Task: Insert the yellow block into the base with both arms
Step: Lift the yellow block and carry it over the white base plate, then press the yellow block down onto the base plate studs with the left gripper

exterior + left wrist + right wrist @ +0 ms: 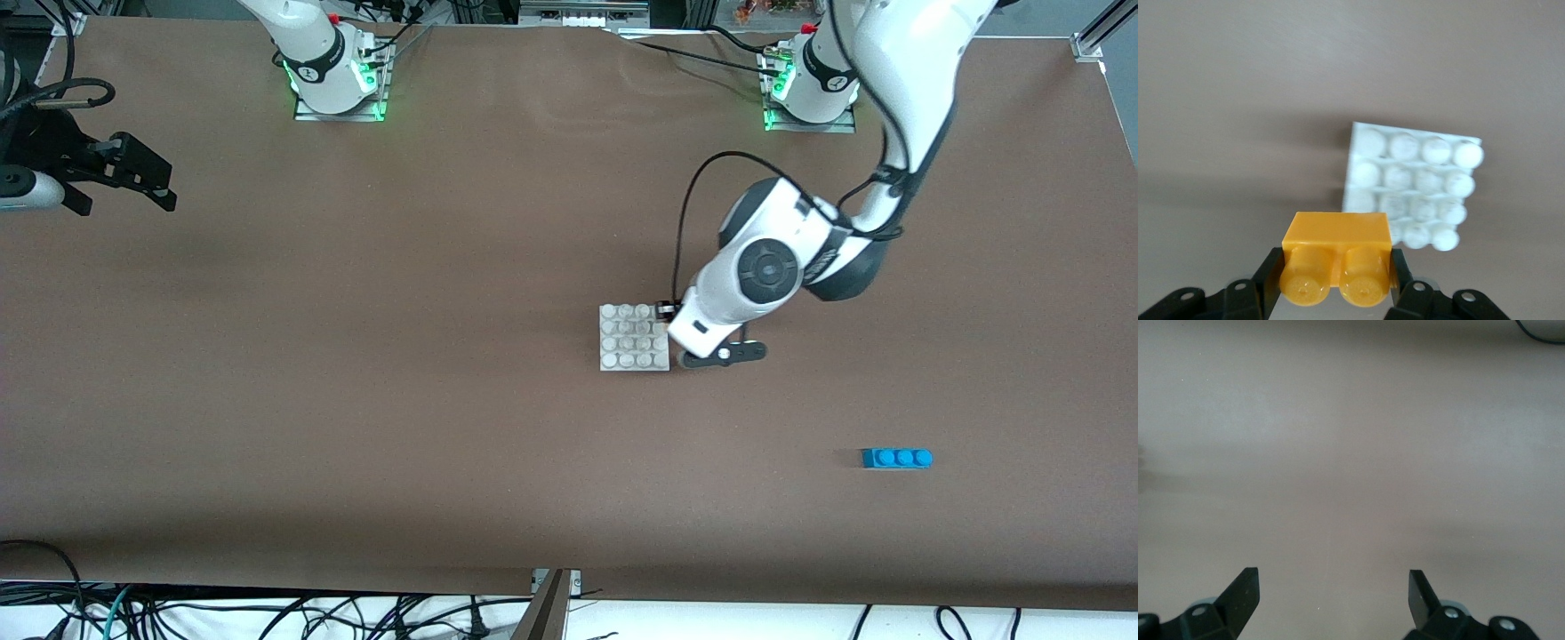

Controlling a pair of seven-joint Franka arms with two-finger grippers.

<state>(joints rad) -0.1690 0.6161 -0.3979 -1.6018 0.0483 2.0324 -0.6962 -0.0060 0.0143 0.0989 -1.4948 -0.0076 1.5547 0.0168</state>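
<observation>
Next, my left gripper lets the yellow block, now hanging well above the table, go on the base's middle studs [634, 326] [1407, 207], just inside the base's row nearest me.
My left gripper [1336, 275] is shut on the yellow block [1337, 257], an orange-yellow brick whose two studs point toward the wrist camera. The block hangs well above the table beside the base [1411, 197], a white plate with a 4x4 grid of studs. In the front view the base [633, 336] lies mid-table, and the left arm's wrist [738, 284] sits over its edge toward the left arm's end, hiding the block. My right gripper [133, 178] is open and empty, waiting above the table at the right arm's end. It also shows in the right wrist view [1333, 587].
A blue three-stud brick [896, 458] lies on the brown table, nearer the front camera than the base and toward the left arm's end. Cables hang along the table's front edge.
</observation>
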